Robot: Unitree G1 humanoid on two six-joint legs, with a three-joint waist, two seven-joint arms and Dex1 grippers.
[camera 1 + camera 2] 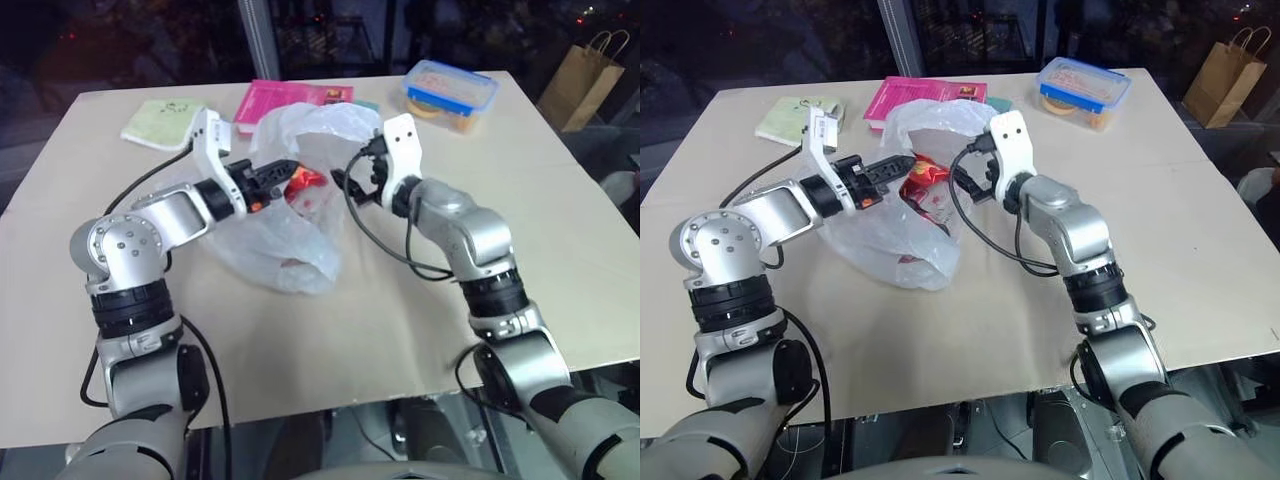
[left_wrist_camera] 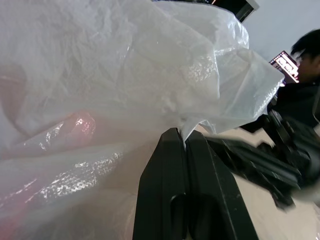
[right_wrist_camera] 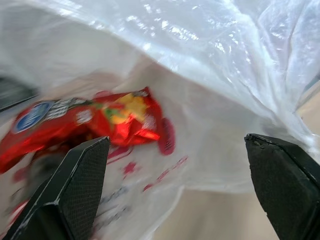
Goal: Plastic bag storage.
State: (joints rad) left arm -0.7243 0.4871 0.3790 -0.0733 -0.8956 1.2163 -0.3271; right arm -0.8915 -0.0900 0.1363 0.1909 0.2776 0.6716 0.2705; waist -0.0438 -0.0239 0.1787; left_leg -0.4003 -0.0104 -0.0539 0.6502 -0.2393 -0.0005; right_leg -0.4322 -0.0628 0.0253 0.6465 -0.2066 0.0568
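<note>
The plastic bag's rim bunches past one fingertip of the robot's open right gripper, so that right gripper should move over, pinch that gathered film (image 3: 299, 134) and pull the bag's opening wide.
The plastic bag (image 1: 285, 250), thin, crinkly and translucent white, lies in the middle of the table (image 1: 560, 230) with its mouth lifted up. My left gripper (image 1: 290, 170) is shut on the bag's rim; the left wrist view shows its fingertips (image 2: 175, 150) pressed together on a fold of film. A red snack packet (image 3: 100, 120) lies inside the bag, seen through the opening. My right gripper (image 1: 345, 182) faces the bag's mouth from the right, open, with nothing between its fingers (image 3: 75, 190).
A pale green folded cloth (image 1: 160, 120), a pink book (image 1: 280, 100) and a clear box with a blue lid (image 1: 450, 92) lie along the table's far side. A brown paper bag (image 1: 590, 70) stands beyond the far right corner. A person (image 2: 305, 55) sits past the table.
</note>
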